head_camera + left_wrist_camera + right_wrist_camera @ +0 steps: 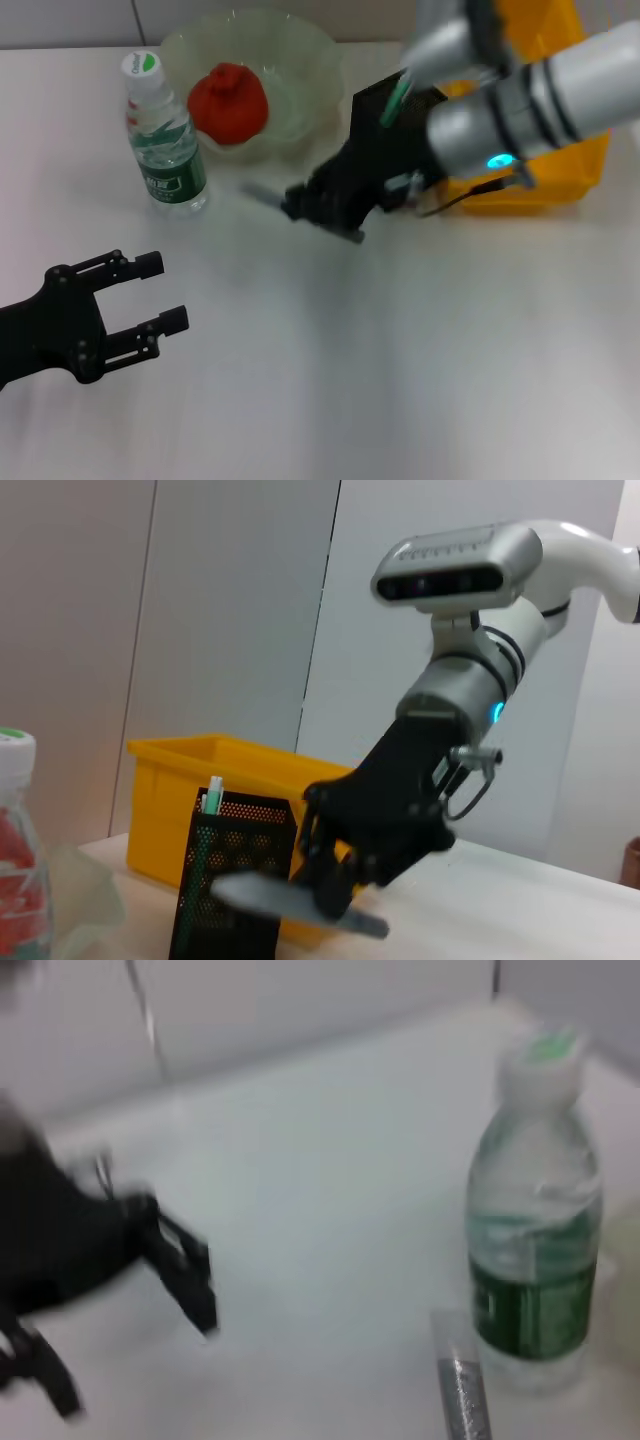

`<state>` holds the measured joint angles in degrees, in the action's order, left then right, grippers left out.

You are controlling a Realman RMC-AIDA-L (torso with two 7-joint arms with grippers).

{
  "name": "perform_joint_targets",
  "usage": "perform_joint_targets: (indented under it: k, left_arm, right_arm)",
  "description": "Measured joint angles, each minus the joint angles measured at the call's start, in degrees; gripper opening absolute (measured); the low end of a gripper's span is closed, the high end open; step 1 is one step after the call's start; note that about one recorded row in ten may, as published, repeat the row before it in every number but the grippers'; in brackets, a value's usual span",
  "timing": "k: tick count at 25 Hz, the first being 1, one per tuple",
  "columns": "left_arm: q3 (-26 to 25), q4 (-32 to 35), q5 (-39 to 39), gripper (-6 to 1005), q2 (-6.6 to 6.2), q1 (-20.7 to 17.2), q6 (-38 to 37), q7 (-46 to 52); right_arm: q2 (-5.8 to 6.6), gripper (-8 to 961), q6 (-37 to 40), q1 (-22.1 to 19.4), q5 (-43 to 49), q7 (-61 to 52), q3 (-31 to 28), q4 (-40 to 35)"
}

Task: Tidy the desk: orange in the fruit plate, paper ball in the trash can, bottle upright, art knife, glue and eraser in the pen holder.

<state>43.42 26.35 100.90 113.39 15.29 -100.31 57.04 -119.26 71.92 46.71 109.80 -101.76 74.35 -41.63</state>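
My right gripper will let go of the art knife in the black mesh pen holder (430,111) beside the green-and-white stick.
My right gripper (297,206) is shut on a grey art knife (262,192) and holds it above the desk (400,350), just in front of the fruit plate (300,50). The left wrist view shows this gripper (330,888) and the knife (285,900) beside the black mesh pen holder (235,880). The pen holder (385,105) has a green-and-white stick in it. The orange (228,100) lies in the fruit plate. The bottle (165,140) stands upright left of the plate. My left gripper (165,292) is open and empty at the front left. The paper ball and eraser are out of view.
The yellow trash can (560,160) stands at the back right, behind my right arm and next to the pen holder. In the right wrist view the bottle (535,1240) stands close to the knife's tip (465,1385), with my left gripper (175,1265) farther off.
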Motion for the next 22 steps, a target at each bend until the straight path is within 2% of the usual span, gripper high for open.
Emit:
perform_joint_targets:
  k: [5, 6, 7, 11, 16, 20, 22]
  left_arm:
    - [0.00, 0.08, 0.01, 709, -0.03, 0.15, -0.28, 0.00]
    - [0.00, 0.08, 0.03, 709, -0.07, 0.32, -0.49, 0.00]
    - [0.00, 0.08, 0.03, 709, -0.07, 0.32, -0.49, 0.00]
    - [0.00, 0.06, 0.16, 709, -0.15, 0.53, -0.87, 0.00]
    - [0.29, 0.17, 0.36, 709, -0.15, 1.14, -1.02, 0.00]
    - [0.40, 0.18, 0.36, 709, 0.00, 1.22, -1.29, -0.35]
    - [0.41, 0.05, 0.36, 709, 0.03, 1.23, -1.29, -0.50]
  right_arm:
    - [0.23, 118, 4.68, -3.53, -5.77, 2.92, -8.11, 1.71]
    - [0.26, 117, 6.69, -5.02, -8.32, 4.41, -12.85, 3.48]
    - [0.26, 117, 6.69, -5.02, -8.32, 4.41, -12.85, 3.48]
    - [0.54, 116, 9.09, -6.94, -14.39, 8.19, -21.84, 9.70]
    - [0.32, 115, 8.27, -8.41, -20.23, 12.89, -27.02, 13.75]
    - [0.20, 113, 6.45, -8.45, -21.98, 16.18, -28.00, 14.95]
    - [0.03, 112, 3.51, -7.73, -24.62, 23.77, -27.76, 17.35]
